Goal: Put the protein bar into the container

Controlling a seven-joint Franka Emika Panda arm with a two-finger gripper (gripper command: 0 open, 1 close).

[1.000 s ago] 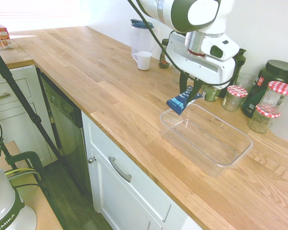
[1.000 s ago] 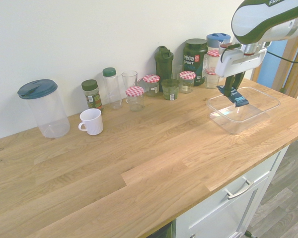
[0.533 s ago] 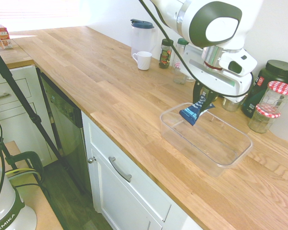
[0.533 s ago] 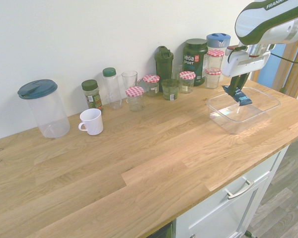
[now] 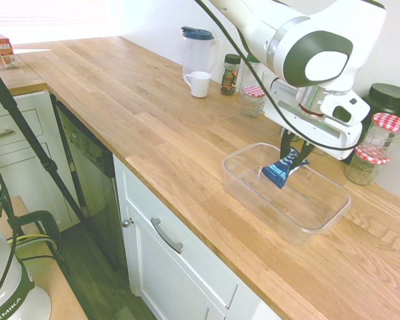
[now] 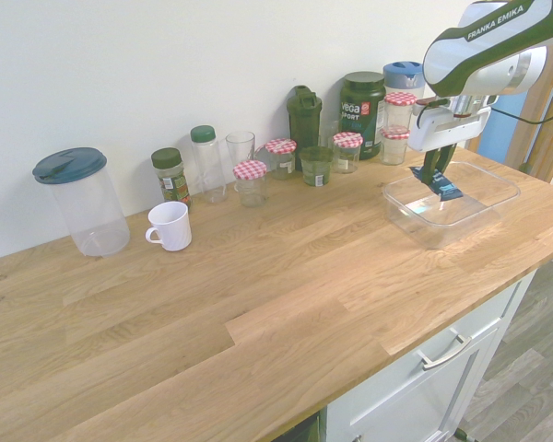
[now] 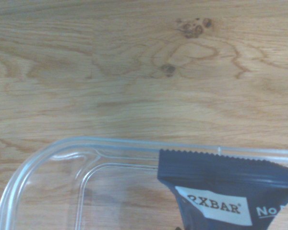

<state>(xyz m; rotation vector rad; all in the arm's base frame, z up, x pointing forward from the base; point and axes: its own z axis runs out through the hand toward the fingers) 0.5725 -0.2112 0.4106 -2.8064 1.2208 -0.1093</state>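
Note:
My gripper will release the protein bar so that it is left lying on the middle of the clear container's bottom [image 5: 284, 188] [image 7: 222, 191].
The protein bar [image 5: 281, 172] is a flat blue-wrapped bar with a white label, hanging from my gripper [image 5: 295, 155], which is shut on its upper end. It hangs just above the container [image 5: 248, 192], a large clear plastic tub on the wooden counter, with its lower end at about rim height. From the other side, the protein bar [image 6: 438, 189] shows just over the tub's middle, under my gripper [image 6: 434, 175], above the container [image 6: 407, 217]. Up close, the protein bar [image 7: 225, 196] lies over the container's rounded rim [image 7: 62, 146].
Red-checked-lid jars [image 5: 380, 140] and a dark tub [image 5: 385, 100] stand close behind the container. A white mug [image 5: 200, 84], a lidded pitcher [image 5: 196, 49] and several bottles [image 6: 304, 115] line the wall. The counter's front edge [image 5: 187, 217] runs just before the container.
My gripper has carried the protein bar from above the container's far left corner to over its middle and lowered it toward the rim. The grip has stayed shut.

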